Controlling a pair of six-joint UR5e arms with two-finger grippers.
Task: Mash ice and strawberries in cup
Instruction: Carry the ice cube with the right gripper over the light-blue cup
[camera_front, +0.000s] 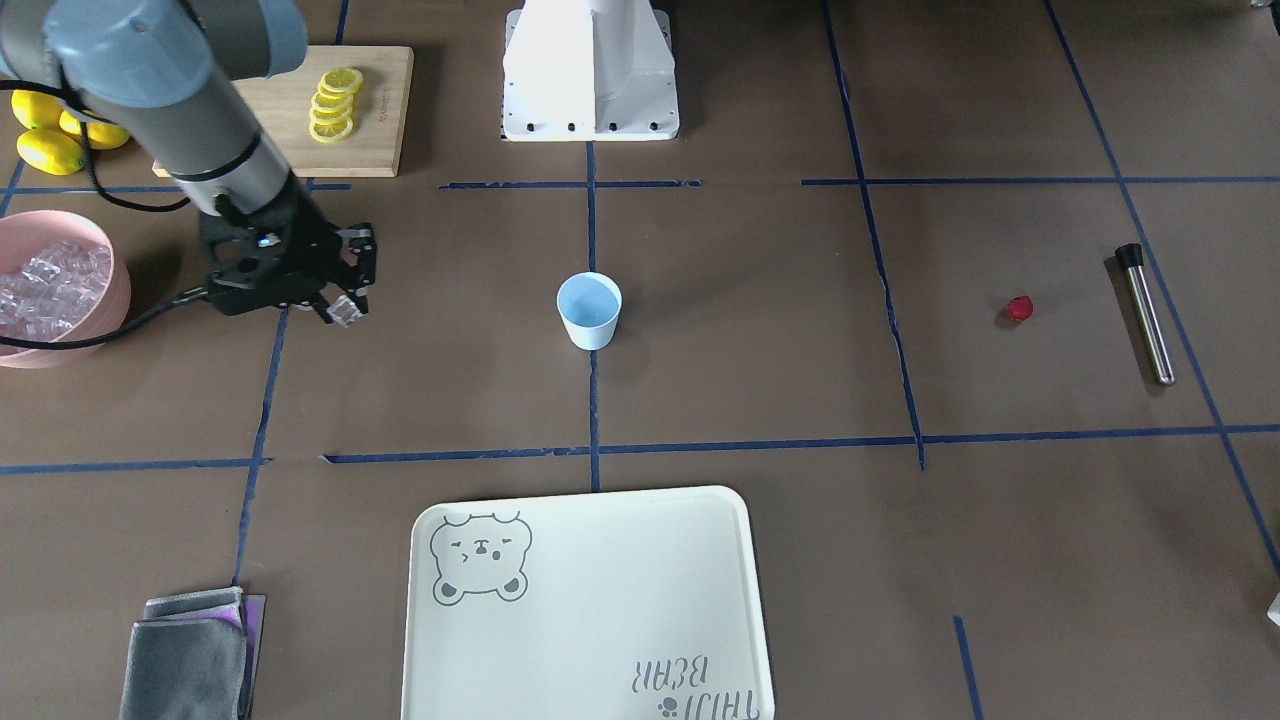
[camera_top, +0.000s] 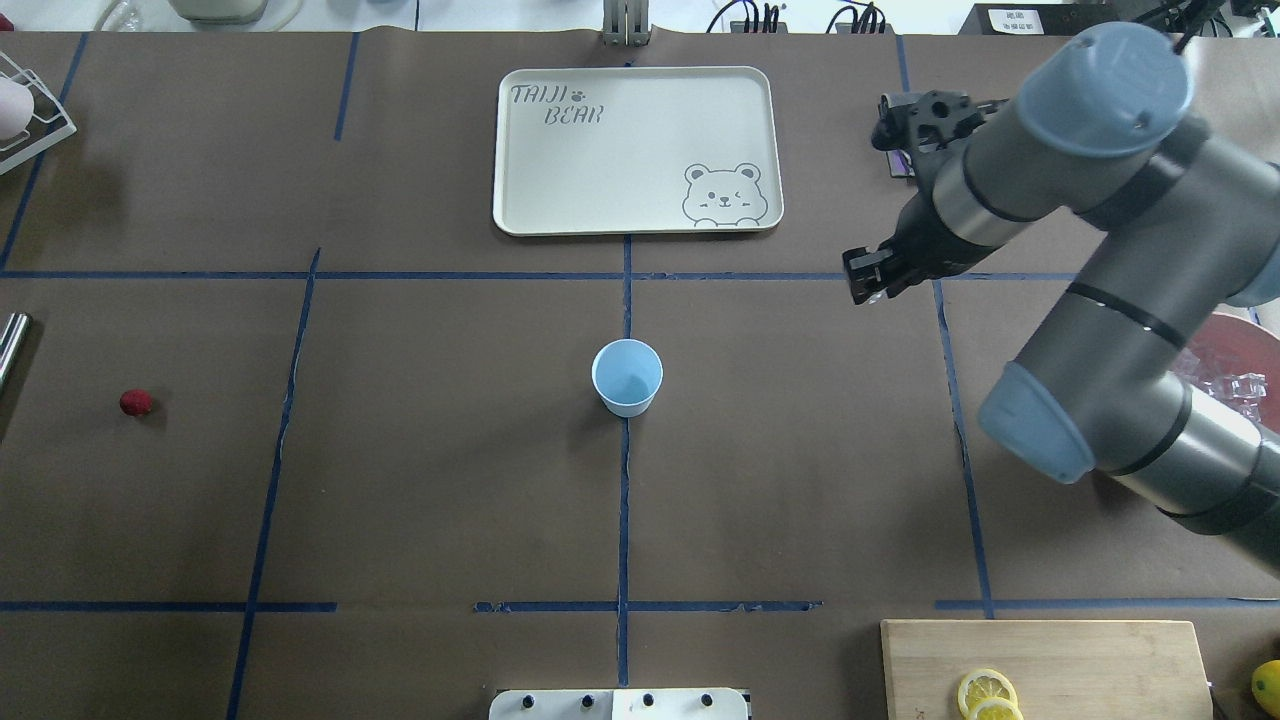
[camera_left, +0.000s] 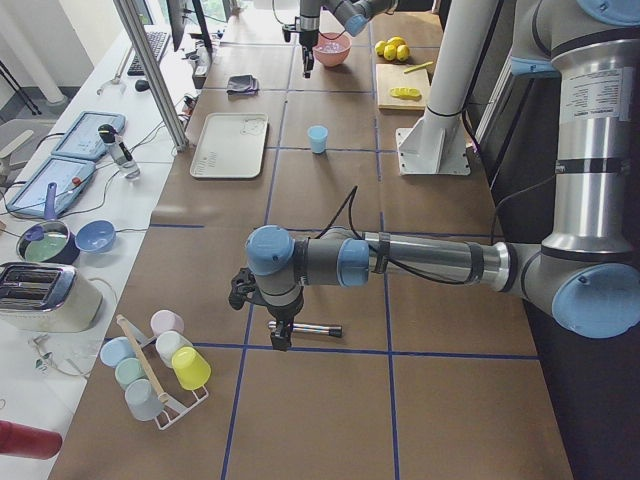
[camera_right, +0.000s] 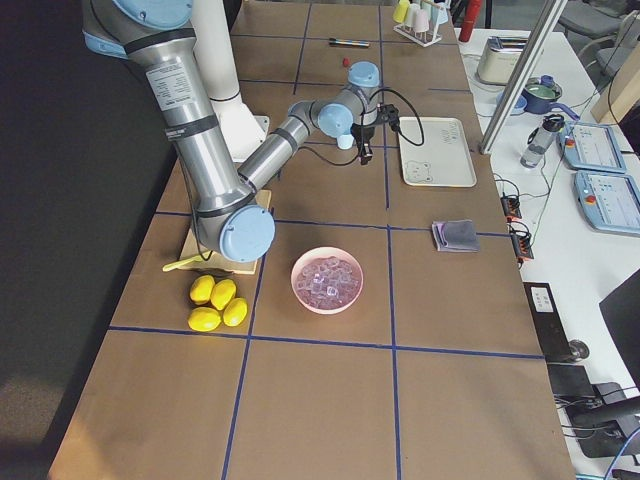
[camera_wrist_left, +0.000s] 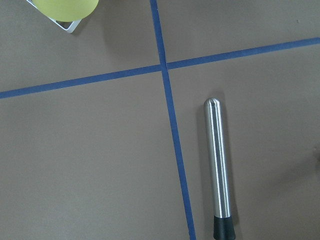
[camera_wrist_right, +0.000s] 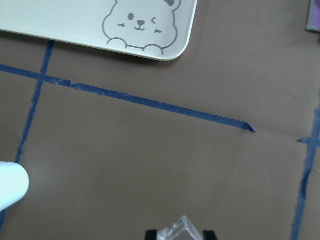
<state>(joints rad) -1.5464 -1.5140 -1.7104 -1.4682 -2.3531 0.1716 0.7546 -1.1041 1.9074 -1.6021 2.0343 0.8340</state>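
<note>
The ice cube, now held between bowl and cup, will be released by my right gripper above the light blue cup, so that it drops in and comes to rest at the cup's bottom (camera_front: 593, 317).
The light blue cup (camera_front: 589, 310) stands upright at the table's middle, also in the overhead view (camera_top: 627, 377); it looks empty. My right gripper (camera_front: 340, 308) is shut on one clear ice cube (camera_wrist_right: 182, 231) and holds it above the table between the pink bowl and the cup, well short of the cup. More ice (camera_front: 50, 285) fills the pink bowl (camera_front: 118, 300). The strawberry (camera_front: 1019, 308) lies alone on the table far on the other side. My left gripper (camera_left: 280, 335) hangs over the steel muddler (camera_wrist_left: 218, 165); I cannot tell if it is open or shut.
A cream bear tray (camera_front: 590, 610) lies beyond the cup on the operators' side. A wooden board with lemon slices (camera_front: 335, 105) and whole lemons (camera_front: 45, 150) sit near the robot base. A folded grey cloth (camera_front: 190, 660) lies near the tray. A rack of cups (camera_left: 160, 360) stands by the muddler.
</note>
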